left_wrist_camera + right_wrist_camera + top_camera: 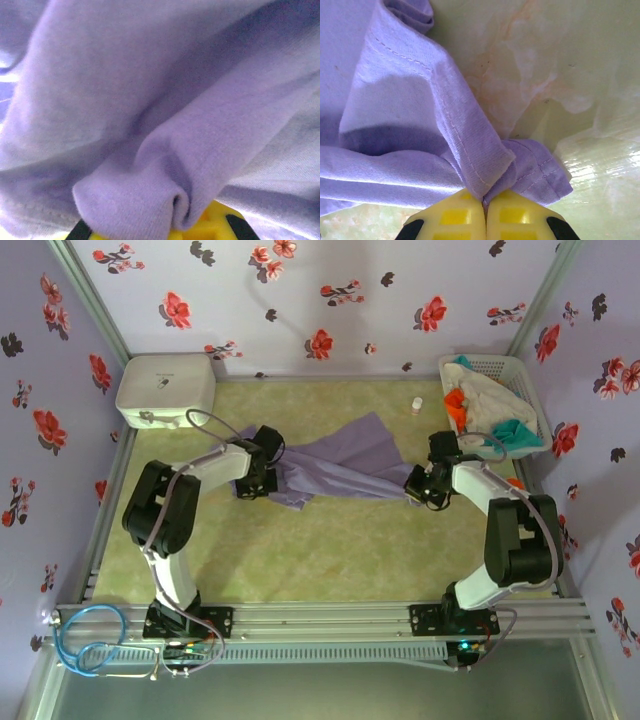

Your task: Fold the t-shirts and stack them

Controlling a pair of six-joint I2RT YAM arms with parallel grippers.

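Observation:
Next, the left gripper releases the lavender fold on the bare green table (236, 513) just in front of the crumpled end.
The lavender t-shirt (345, 465) lies crumpled and stretched across the middle of the table between both arms. My left gripper (268, 476) is at its left end, shut on a bunched fold of the lavender t-shirt (150, 100). That fold covers most of the yellow fingers (212, 226). My right gripper (415, 486) is at the shirt's right end. In the right wrist view the right gripper (485, 202) is shut on a stitched hem corner of the lavender t-shirt (410, 100), just above the tabletop. Orange (455, 400), off-white (490, 398) and teal (515, 430) t-shirts lie in the basket.
A white lattice basket (490, 361) stands at the back right corner. A white rounded box (165, 385) stands at the back left. A small white bottle (417, 405) is behind the shirt. Floral walls close in the green table (330, 545) on three sides.

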